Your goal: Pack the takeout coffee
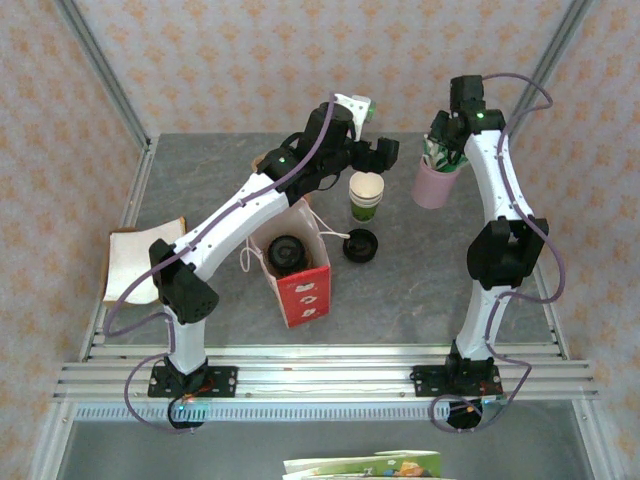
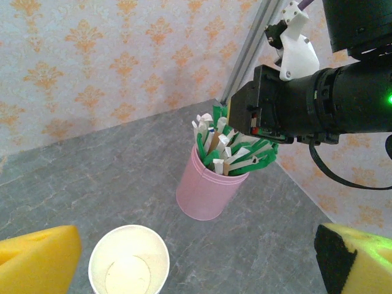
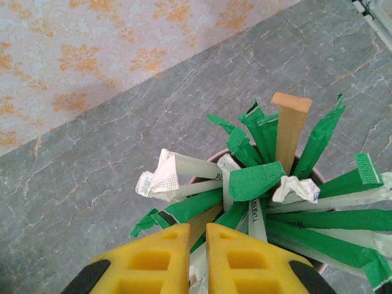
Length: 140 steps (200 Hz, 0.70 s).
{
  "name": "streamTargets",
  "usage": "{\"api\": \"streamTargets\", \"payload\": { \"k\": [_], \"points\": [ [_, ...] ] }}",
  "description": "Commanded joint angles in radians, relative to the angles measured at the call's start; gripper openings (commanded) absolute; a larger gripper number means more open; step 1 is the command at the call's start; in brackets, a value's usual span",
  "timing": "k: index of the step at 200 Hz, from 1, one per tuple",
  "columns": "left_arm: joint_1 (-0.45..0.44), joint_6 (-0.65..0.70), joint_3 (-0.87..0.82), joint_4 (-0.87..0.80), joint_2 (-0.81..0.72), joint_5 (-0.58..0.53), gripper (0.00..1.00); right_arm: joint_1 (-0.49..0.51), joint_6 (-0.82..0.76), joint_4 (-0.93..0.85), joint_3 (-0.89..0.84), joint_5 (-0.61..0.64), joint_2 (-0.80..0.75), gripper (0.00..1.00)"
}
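The tan paper sachet shares my right gripper's narrow gap with a white sachet, so I need to open, shift slightly and close on the white sachet alone (image 3: pixel 198 267).
The takeout coffee (image 1: pixel 288 252) stands inside the red paper bag (image 1: pixel 303 290), its black lid facing up. My left gripper (image 1: pixel 384 152) hangs open at the back of the table, above a stack of lidless green cups (image 1: pixel 366 196). In the left wrist view its yellow fingers (image 2: pixel 37 258) stand wide apart with the cream inside of the top cup (image 2: pixel 128 264) below them. My right gripper (image 3: pixel 197 236) reaches down into a pink cup (image 1: pixel 436 183) full of green and white sachets. Its fingers are nearly together, with a tan paper sachet (image 3: pixel 202 222) in the narrow gap.
A loose black lid (image 1: pixel 360 245) lies to the right of the bag. A second tan paper sachet sticks up from the pink cup (image 2: pixel 205 191). A stack of white napkins in a brown holder (image 1: pixel 135 265) sits at the left edge. Patterned walls close the back and sides.
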Motion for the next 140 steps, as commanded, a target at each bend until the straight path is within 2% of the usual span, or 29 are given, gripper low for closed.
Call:
{"api": "streamTargets", "payload": {
  "k": [1,54,140],
  "points": [
    [-0.004,-0.006,0.026,-0.013,-0.004,-0.003,0.99,0.002,-0.014,-0.014,0.038,0.034,0.003,0.14],
    [-0.004,-0.004,0.028,-0.021,-0.003,-0.006,0.99,0.002,-0.015,-0.012,0.040,0.018,0.008,0.06],
    [-0.005,-0.006,0.031,-0.018,-0.004,-0.010,0.99,0.002,-0.008,-0.012,0.057,0.002,-0.023,0.03]
  ]
}}
